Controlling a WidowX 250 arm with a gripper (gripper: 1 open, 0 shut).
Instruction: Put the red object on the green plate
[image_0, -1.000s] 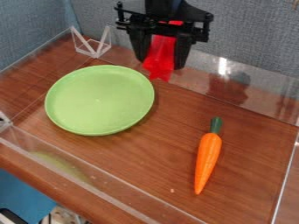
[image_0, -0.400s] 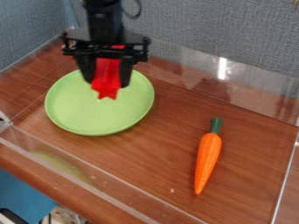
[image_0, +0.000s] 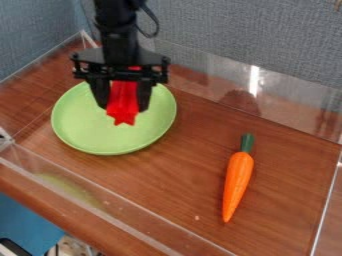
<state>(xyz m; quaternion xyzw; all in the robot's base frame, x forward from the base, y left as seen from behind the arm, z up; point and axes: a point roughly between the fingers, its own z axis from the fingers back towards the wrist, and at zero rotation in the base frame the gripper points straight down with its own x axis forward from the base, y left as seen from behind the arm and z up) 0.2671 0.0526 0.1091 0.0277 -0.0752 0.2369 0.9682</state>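
The red object will go on the green plate, just off its middle (image_0: 131, 119) toward the carrot.
My gripper (image_0: 124, 103) hangs pointing down over the green plate (image_0: 83, 132), which lies on the left half of the wooden table. Between its black fingers (image_0: 99, 88) it holds the red object (image_0: 126, 107), a ridged bar hanging upright with its lower end just above the plate's middle. Whether the bar touches the plate I cannot tell. The gripper is shut on the bar.
An orange carrot (image_0: 237, 185) with a green top lies at the right front. Clear plastic walls (image_0: 274, 85) ring the table. A white wire stand (image_0: 88, 45) sits at the back left corner, partly hidden by the arm.
The gripper has carried the red object left from the back centre to above the plate and lowered it toward the plate's surface. The carrot has stayed put.
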